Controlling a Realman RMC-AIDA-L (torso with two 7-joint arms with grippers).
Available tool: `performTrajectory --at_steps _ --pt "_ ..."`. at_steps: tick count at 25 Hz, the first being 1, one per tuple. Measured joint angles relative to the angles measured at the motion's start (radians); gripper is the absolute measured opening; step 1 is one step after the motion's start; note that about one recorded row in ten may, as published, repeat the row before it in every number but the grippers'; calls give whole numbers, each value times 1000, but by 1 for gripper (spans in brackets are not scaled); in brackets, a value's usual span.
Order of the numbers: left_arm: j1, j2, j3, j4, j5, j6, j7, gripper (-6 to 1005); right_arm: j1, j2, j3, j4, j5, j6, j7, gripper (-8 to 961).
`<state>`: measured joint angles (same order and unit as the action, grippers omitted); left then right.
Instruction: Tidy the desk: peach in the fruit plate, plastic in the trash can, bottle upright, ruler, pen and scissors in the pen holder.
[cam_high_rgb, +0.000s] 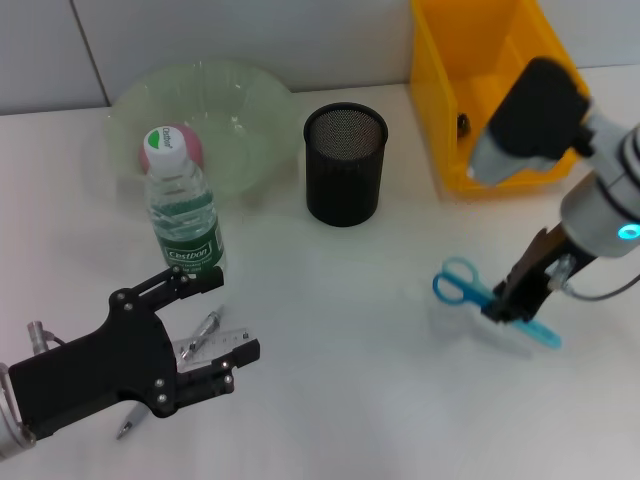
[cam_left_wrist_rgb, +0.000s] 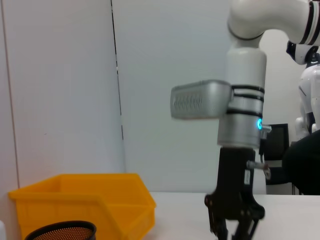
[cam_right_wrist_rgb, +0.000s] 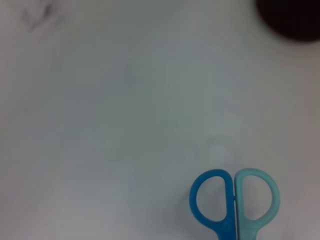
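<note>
Next, my right gripper releases the blue scissors inside the black mesh pen holder (cam_high_rgb: 334, 130), close to the holder's rim that faces the fruit plate.
A pink peach (cam_high_rgb: 172, 146) rests in the green fruit plate (cam_high_rgb: 250, 110). In front of it the bottle (cam_high_rgb: 186, 215) stands upright. My left gripper (cam_high_rgb: 215, 320) is open low over the table, its fingers on either side of a silver pen (cam_high_rgb: 206, 328) and a clear ruler (cam_high_rgb: 218, 345). My right gripper (cam_high_rgb: 515, 302) (cam_left_wrist_rgb: 233, 231) holds the blue scissors (cam_high_rgb: 462, 285) (cam_right_wrist_rgb: 234, 202) up off the table, at the blades just behind the handles. The black mesh pen holder (cam_high_rgb: 345, 165) (cam_left_wrist_rgb: 61, 232) stands mid-table. The yellow trash can (cam_high_rgb: 480, 100) (cam_left_wrist_rgb: 85, 200) sits at the back right. I cannot make out the plastic.
The wall runs close behind the plate and the trash can. A small dark item (cam_high_rgb: 462, 122) lies inside the trash can. The white table (cam_high_rgb: 350, 330) stretches between my two grippers.
</note>
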<state>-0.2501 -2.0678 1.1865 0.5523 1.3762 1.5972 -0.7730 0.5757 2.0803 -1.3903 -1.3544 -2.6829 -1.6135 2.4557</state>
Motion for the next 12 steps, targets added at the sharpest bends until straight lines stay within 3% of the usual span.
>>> performTrajectory --at_steps 2,6,10,12 --pt "-1 0 -2 -4 0 0 4 799 -29 -1 91 -68 37 16 -19 225" --pt "-1 0 -2 -5 -1 0 7 799 -62 0 157 -132 116 65 -62 224" --pt "-1 0 -3 -6 -3 7 8 799 -103 1 199 -179 230 206 -133 229" --pt "-1 0 -4 -6 -3 9 8 799 -118 1 204 -140 373 349 -235 232"
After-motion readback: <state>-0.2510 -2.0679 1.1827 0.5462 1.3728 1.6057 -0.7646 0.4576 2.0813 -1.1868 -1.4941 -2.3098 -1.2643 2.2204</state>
